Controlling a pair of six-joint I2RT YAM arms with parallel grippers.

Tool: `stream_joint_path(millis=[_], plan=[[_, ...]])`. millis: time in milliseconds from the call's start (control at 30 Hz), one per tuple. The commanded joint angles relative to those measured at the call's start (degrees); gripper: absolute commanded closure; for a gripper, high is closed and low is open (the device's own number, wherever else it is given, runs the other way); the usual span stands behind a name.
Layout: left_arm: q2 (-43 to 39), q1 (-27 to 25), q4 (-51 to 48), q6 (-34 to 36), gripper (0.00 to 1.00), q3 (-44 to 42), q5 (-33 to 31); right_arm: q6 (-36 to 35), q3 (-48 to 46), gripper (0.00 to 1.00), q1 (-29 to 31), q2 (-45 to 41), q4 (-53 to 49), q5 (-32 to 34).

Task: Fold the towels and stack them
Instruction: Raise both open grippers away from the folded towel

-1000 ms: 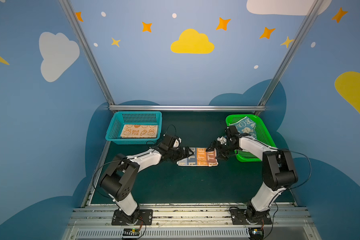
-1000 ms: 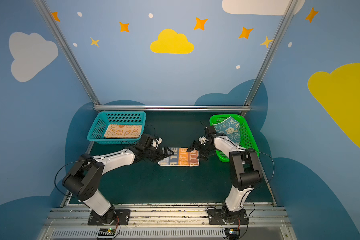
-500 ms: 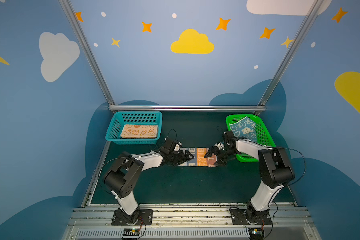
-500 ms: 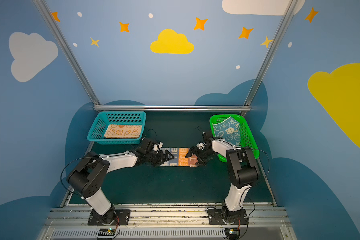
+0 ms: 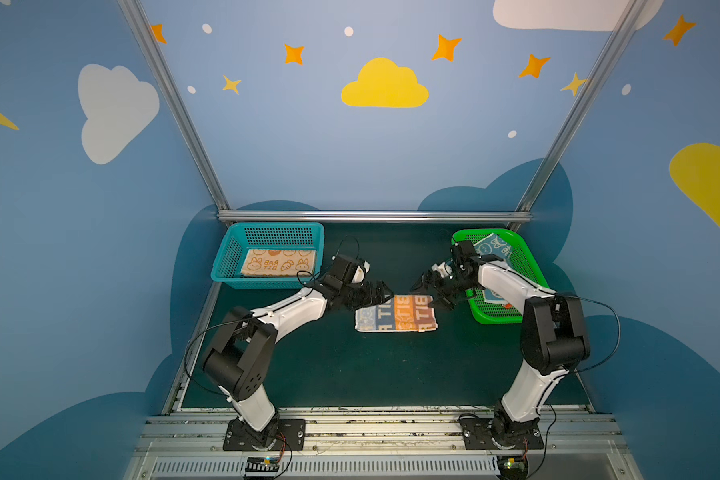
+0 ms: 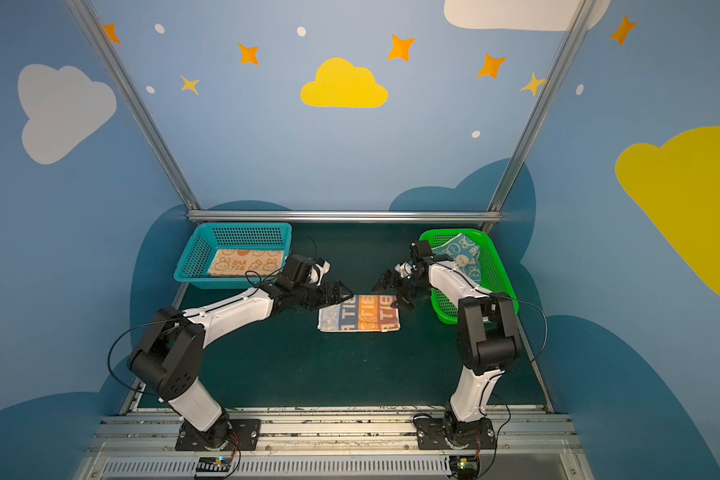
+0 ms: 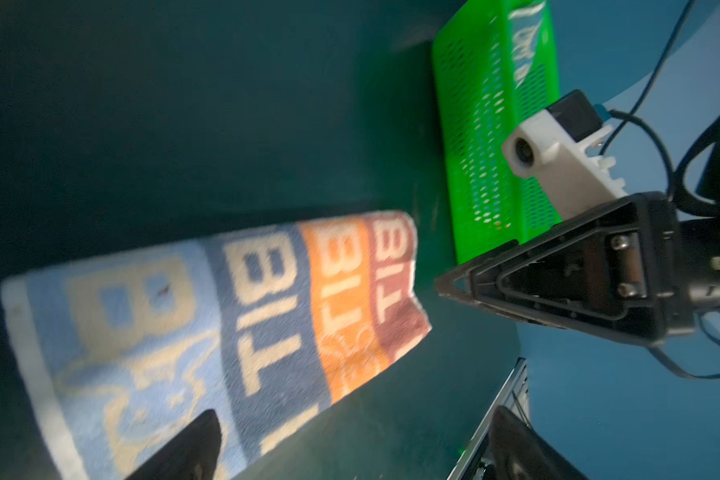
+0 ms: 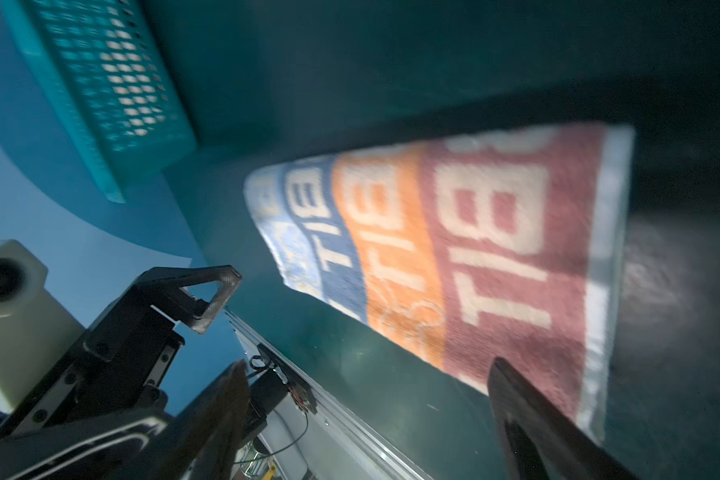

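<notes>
I need to next use my left gripper to grab the striped towel by the near half of its light blue stripe (image 5: 365, 322) (image 7: 148, 440), beside the towel's white edge.
The striped towel (image 5: 395, 314) (image 6: 358, 314) lies folded flat mid-table, "BIT" lettering up. My left gripper (image 5: 385, 293) (image 6: 346, 296) hovers open at its far left corner, holding nothing. My right gripper (image 5: 427, 293) (image 6: 391, 293) hovers open at its far right corner, also holding nothing. In the left wrist view the towel (image 7: 225, 316) lies below my left gripper (image 7: 356, 415), and the right gripper (image 7: 558, 282) faces it. In the right wrist view the towel (image 8: 474, 249) lies past my right gripper (image 8: 366, 365). An orange towel (image 5: 278, 262) lies in the teal basket, a blue one (image 5: 491, 249) in the green basket.
The teal basket (image 5: 225, 259) (image 8: 100, 83) stands at the back left and the green basket (image 5: 528, 262) (image 7: 495, 124) at the back right, close behind the right arm. A metal rail (image 5: 371, 216) crosses the back edge of the dark green table (image 5: 350, 365).
Both grippers dipped onto the striped towel half a second ago and have since risen and drawn back to its far edge, still open. The towel has stayed flat.
</notes>
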Motion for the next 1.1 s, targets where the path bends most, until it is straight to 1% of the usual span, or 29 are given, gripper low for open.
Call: stream_joint_path(millis=[0, 67, 133, 333, 467, 600, 733, 833, 933, 967, 1067], plan=[[3.3, 1.2, -3.6, 2.5, 0.00, 3.7, 0.0, 2.1, 4.6, 0.11, -0.3, 4.4, 0.0, -2.3], [6.1, 1.9, -3.0, 1.7, 0.00, 5.1, 0.8, 3.6, 6.7, 0.11, -0.1, 7.3, 2.0, -3.5], [8.5, 2.4, -1.1, 0.3, 0.00, 5.0, 2.4, 4.3, 8.5, 0.11, 0.2, 10.0, 2.7, -3.3], [13.6, 3.5, 1.1, 0.2, 0.00, 3.6, 3.3, 3.5, 10.4, 0.11, -0.3, 16.5, 3.1, -2.8], [15.1, 4.3, 1.9, 0.5, 0.00, 1.7, 3.5, 3.3, 8.6, 0.11, -1.1, 17.6, 4.6, -2.4], [16.1, 5.1, 1.8, 1.7, 0.00, 0.0, 2.8, 0.8, 9.5, 0.11, -1.6, 18.3, 2.1, 1.0], [15.6, 5.2, 0.8, 3.2, 0.00, -0.9, 1.9, 0.0, 9.4, 0.11, -1.9, 15.6, 3.2, -1.7], [12.8, 5.1, -3.3, 5.7, 0.00, 1.1, -1.6, -1.0, 10.2, 0.11, -1.5, 11.9, 1.6, -1.8], [8.6, 4.1, -10.9, 10.1, 0.00, 4.9, -8.6, -2.3, 10.3, 0.11, -1.5, 7.8, -1.4, -0.6], [7.1, 3.7, -13.4, 11.5, 0.00, 6.0, -12.3, -3.0, 10.0, 0.11, -1.4, 6.7, -2.8, 0.2], [3.6, 3.3, -18.3, 13.9, 0.00, 7.1, -17.0, -5.4, 8.7, 0.10, -1.2, 4.7, -7.1, 3.8]])
